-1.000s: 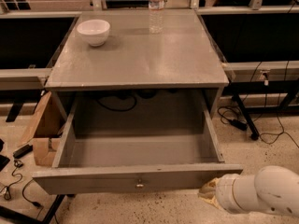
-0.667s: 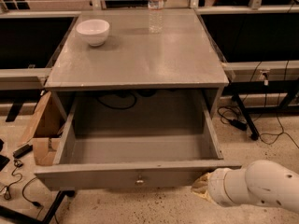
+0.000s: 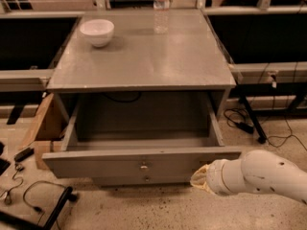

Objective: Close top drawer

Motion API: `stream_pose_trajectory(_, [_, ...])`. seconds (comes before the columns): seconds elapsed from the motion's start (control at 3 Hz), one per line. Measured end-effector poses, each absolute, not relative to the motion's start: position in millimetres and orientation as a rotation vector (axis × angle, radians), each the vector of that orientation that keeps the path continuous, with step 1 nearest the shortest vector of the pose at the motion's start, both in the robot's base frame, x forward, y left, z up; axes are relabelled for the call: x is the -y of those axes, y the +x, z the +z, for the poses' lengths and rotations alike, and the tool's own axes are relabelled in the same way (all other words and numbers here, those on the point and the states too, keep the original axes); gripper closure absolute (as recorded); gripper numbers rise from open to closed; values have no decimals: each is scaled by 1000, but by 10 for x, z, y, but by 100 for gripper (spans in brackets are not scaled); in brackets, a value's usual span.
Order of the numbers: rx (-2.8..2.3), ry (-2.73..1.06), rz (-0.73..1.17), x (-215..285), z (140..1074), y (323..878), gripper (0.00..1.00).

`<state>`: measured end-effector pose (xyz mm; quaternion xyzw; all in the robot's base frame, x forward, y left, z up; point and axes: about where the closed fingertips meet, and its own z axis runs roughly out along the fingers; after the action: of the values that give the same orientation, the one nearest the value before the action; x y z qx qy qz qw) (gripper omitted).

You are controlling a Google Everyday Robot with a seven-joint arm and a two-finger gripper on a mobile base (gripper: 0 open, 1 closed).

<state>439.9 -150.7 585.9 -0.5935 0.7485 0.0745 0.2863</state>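
The top drawer, which now stands pulled out, will be released by my gripper with its front panel just under the cabinet top's front edge (image 3: 138, 124).
The top drawer (image 3: 96, 166) of the grey cabinet (image 3: 144, 61) stands pulled out toward me and is empty inside. Its long flat front panel has a small brass knob (image 3: 143, 166) at the centre. My gripper (image 3: 200, 178), at the end of the white arm (image 3: 268, 176), comes in from the lower right. It sits against the right part of the drawer's front panel, at its lower edge. A narrower drawer front with a like knob (image 3: 147, 179) shows just below.
A white bowl (image 3: 97, 31) and a clear water bottle (image 3: 161, 6) stand on the cabinet top. A cardboard box (image 3: 43, 123) lies at the cabinet's left. Cables (image 3: 29, 195) lie on the floor at lower left, and more cables and a desk leg (image 3: 252, 123) at the right.
My arm has moved left and forward onto the drawer front. The drawer has slid partway back into the cabinet.
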Motion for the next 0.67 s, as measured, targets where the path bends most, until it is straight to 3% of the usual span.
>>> stream_pose_trajectory(0.33, [-1953, -1603, 206, 1405, 5899, 4809, 100])
stream_pose_trajectory(0.67, [-1953, -1603, 206, 1406, 5899, 4788, 100])
